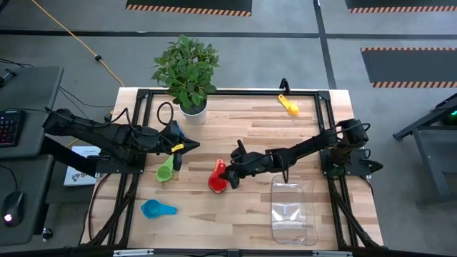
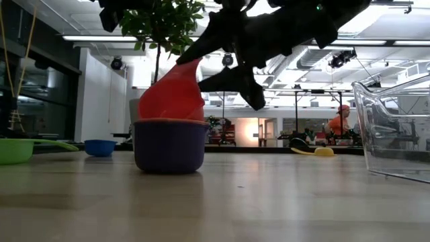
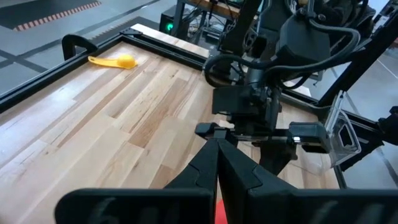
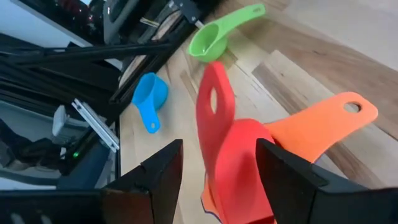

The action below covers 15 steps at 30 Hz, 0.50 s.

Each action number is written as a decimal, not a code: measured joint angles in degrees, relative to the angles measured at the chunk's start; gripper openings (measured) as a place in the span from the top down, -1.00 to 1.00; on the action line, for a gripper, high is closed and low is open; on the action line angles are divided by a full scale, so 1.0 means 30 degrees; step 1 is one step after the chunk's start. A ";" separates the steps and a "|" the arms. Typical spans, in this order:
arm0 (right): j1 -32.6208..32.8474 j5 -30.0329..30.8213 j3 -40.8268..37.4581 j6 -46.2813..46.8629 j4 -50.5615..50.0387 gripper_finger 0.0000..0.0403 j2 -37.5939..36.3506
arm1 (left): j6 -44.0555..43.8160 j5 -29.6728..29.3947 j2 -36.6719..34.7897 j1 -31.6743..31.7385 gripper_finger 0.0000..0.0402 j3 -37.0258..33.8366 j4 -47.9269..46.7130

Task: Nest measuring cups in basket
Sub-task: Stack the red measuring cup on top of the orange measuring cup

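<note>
The red cup sits tilted in the orange cup with its handle up. Next, my right gripper takes the red cup's handle point(image 4: 216, 90), lifts the red cup and lowers it level.
A red cup point(image 4: 233, 162) sits tilted in an orange cup point(image 4: 323, 121), and both rest in a dark blue cup point(image 2: 169, 144) at mid-table. The red cup's handle point(image 4: 214, 106) sticks up. My right gripper point(image 4: 219, 148) is open, with one finger on each side of the red cup point(image 1: 216, 180). Left of it, my left gripper point(image 1: 187, 146) hovers shut, holding nothing. The green cup point(image 1: 166, 171), the light blue cup point(image 1: 156, 209) and the yellow cup point(image 1: 289, 106) lie apart on the table. The clear basket point(image 1: 293, 210) stands near the right front. My right gripper comes slanting down from the table's right with its fingers on either side of the red cup's bowl point(image 4: 242, 155). I cannot tell whether either finger touches it. The cup rests tilted in the stack below.
A potted plant in a white pot point(image 1: 193, 111) stands at the far edge. A black frame point(image 1: 214, 93) runs round the table. Bare wood lies between the cup stack and the basket point(image 2: 396, 128). A person in orange point(image 2: 334, 125) is far off in the room.
</note>
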 joint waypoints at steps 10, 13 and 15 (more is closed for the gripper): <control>0.0000 -0.0061 0.0000 0.0064 0.0153 0.82 -0.0007 | 0.0000 0.0007 0.0000 -0.0007 1.00 0.0000 -0.0014; -0.0013 -0.0499 0.0000 -0.0221 0.0614 0.96 -0.0007 | 0.0000 0.0006 0.0000 -0.0007 1.00 0.0000 -0.0021; -0.0110 -0.0741 0.0000 -0.0140 0.0892 0.92 -0.0011 | 0.0000 0.0007 0.0000 -0.0015 1.00 0.0000 -0.0021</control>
